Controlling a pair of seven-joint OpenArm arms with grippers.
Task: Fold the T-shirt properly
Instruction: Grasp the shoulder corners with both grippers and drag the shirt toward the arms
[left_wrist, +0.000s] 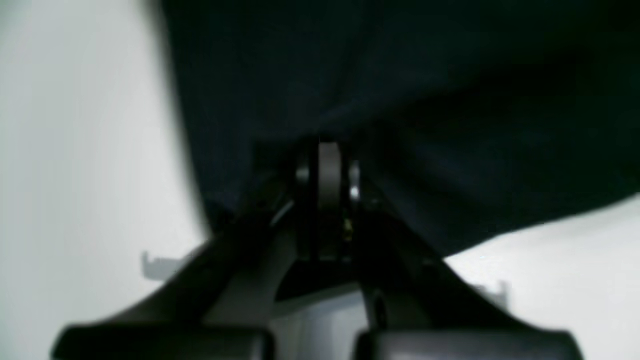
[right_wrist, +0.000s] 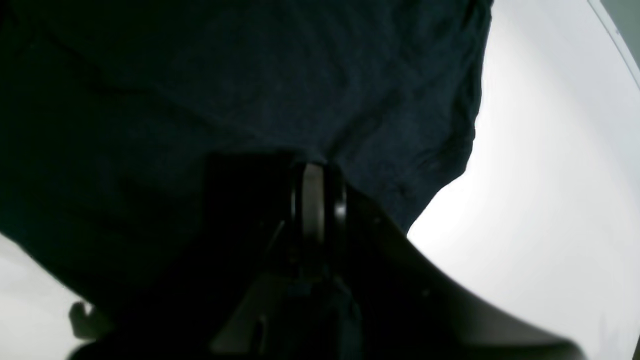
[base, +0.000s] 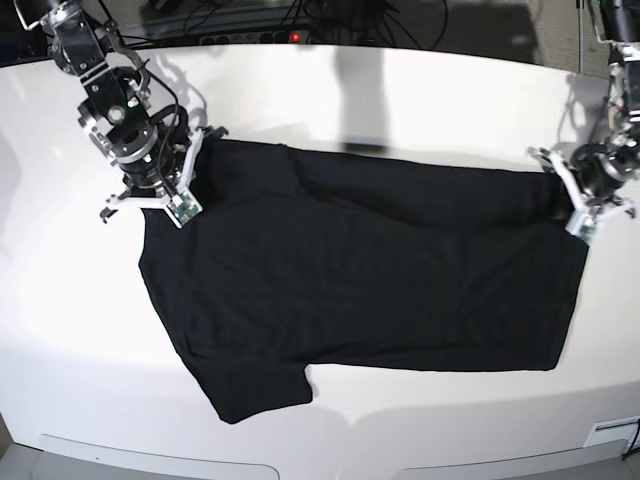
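Note:
The T-shirt's sleeve is close to the table's front edge. Next, my left gripper should open, take a new grip near the shirt's corner (base: 552, 208) and help pull the shirt back before folding.
The black T-shirt (base: 360, 270) lies spread on the white table (base: 400, 100), plain side up, with one short sleeve (base: 260, 392) pointing to the front left. My right gripper (base: 168, 178) is at the shirt's far left corner, shut on the cloth. In the right wrist view its fingers (right_wrist: 314, 172) pinch the T-shirt (right_wrist: 250, 75), which bunches at the tips. At the far right corner my left gripper (base: 562, 195) is also shut on the cloth. The left wrist view shows the fingertips (left_wrist: 328, 155) buried in a fold of the T-shirt (left_wrist: 425, 75).
Cables and a power strip (base: 290, 35) run along the table's back edge. The table's front edge (base: 330, 460) lies just below the shirt's sleeve. Bare white tabletop surrounds the shirt on all sides.

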